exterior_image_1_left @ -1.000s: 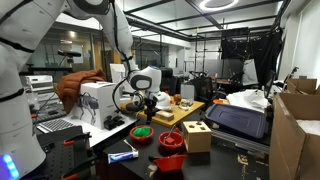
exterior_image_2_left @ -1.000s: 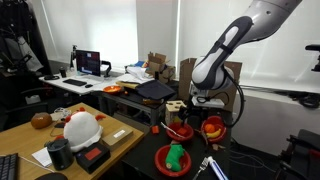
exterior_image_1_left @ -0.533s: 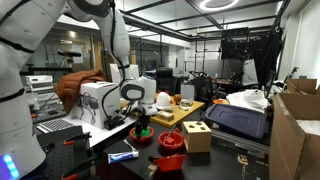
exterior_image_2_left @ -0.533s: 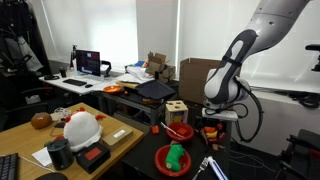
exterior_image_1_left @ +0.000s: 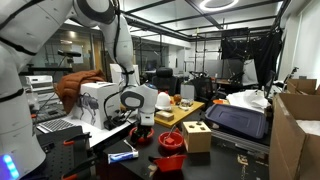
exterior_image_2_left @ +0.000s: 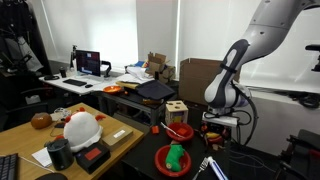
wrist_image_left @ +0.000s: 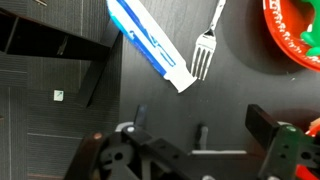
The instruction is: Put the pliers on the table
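Note:
Next, I move my gripper to the pliers' black handle (exterior_image_1_left: 155, 155) (wrist_image_left: 203, 136) beside the red container and close it there.
My gripper (wrist_image_left: 200, 125) hangs low over the black table top (wrist_image_left: 230, 95), and the arm reaches down to it in both exterior views (exterior_image_1_left: 141, 120) (exterior_image_2_left: 213, 125). In the wrist view the jaws stand wide open, with a dark right fingertip (wrist_image_left: 265, 125) and a dark left one (wrist_image_left: 140, 112). A short grey piece of the pliers (wrist_image_left: 203, 133) shows between them just above the table. The rest of the pliers is hidden by the gripper body.
A blue-and-white tube (wrist_image_left: 150, 42) and a fork (wrist_image_left: 205, 50) lie on the table just ahead of the gripper. A red bowl with a green thing in it (wrist_image_left: 295, 35) is at the right. A wooden block box (exterior_image_1_left: 197, 135) and a light wooden board (exterior_image_1_left: 180, 112) stand nearby.
The arm has swung away from the wooden board and come down, so the gripper is now close over the black table top.

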